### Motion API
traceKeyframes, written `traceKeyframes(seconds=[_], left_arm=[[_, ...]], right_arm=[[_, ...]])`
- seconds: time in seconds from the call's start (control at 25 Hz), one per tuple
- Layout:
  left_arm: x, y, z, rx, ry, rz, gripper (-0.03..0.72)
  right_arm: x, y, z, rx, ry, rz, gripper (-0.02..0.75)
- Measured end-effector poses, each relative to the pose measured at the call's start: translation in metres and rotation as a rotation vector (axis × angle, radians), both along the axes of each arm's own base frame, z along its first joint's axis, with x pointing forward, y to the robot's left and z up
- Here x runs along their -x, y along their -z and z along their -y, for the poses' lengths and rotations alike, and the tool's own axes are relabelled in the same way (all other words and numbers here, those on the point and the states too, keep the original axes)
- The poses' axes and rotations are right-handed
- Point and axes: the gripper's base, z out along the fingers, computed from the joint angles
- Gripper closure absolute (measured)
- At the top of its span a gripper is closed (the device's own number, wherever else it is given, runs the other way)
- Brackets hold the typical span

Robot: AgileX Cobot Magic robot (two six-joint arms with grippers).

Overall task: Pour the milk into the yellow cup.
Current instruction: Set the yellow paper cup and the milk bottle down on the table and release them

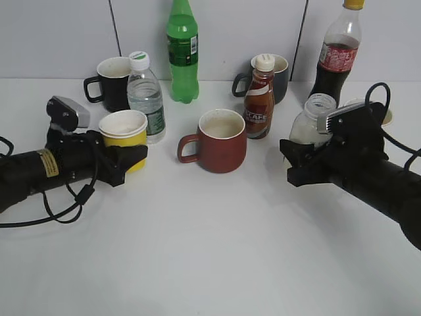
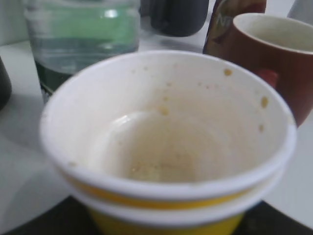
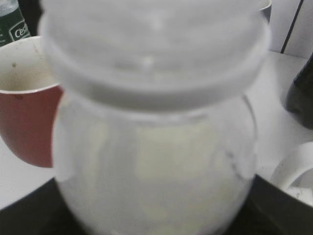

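Note:
Next, my right gripper sets the milk bottle down on the table (image 1: pixel 291 178), in between the dark red mug and the cola bottle.
The yellow cup (image 1: pixel 123 129) stands upright at the left, white inside with brownish specks, and looks empty in the left wrist view (image 2: pixel 166 142). My left gripper (image 1: pixel 129 160) is shut on its lower body. The milk bottle (image 1: pixel 308 122), squat and translucent with creamy liquid, stands upright at the right with no cap on its wide neck. My right gripper (image 1: pixel 294 158) is shut on its lower half. The bottle fills the right wrist view (image 3: pixel 156 161). The cup and the bottle are far apart, with the dark red mug between them.
A dark red mug (image 1: pixel 220 139) stands mid-table, with a brown coffee bottle (image 1: pixel 260 99) behind it. A clear water bottle (image 1: pixel 146 95) stands right behind the yellow cup. At the back are a black mug (image 1: pixel 113 82), green bottle (image 1: pixel 182 52), grey mug (image 1: pixel 279 76) and cola bottle (image 1: pixel 339 49).

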Motion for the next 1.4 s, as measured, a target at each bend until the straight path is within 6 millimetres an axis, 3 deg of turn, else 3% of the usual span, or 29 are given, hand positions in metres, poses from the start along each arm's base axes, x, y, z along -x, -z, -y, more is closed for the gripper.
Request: traceKeyframes(seconds=[0.2,0.32,0.44,0.84,1.4], left_arm=[[0.002,0.010,0.000,-0.007,0.001,-0.030,0.294],[0.001,0.011,-0.001,-0.015,-0.008,-0.038,0.193],[0.001,0.013,-0.002,-0.033,-0.016,-0.051,0.141],[0.001,0.005,-0.002,-0.046,-0.006,-0.035,0.099],[0.019,0.005,-0.007,-0.081,-0.020,-0.090,0.088]], right_arm=[[0.000,0.000,0.000,0.008,-0.003,0.005,0.297],[0.000,0.000,0.000,0.009,-0.003,0.005,0.297],[0.000,0.000,0.000,0.011,-0.004,0.006,0.297],[0.000,0.000,0.000,0.015,-0.005,0.010,0.296],[-0.010,0.010,-0.003,0.020,-0.006,-0.001,0.297]])
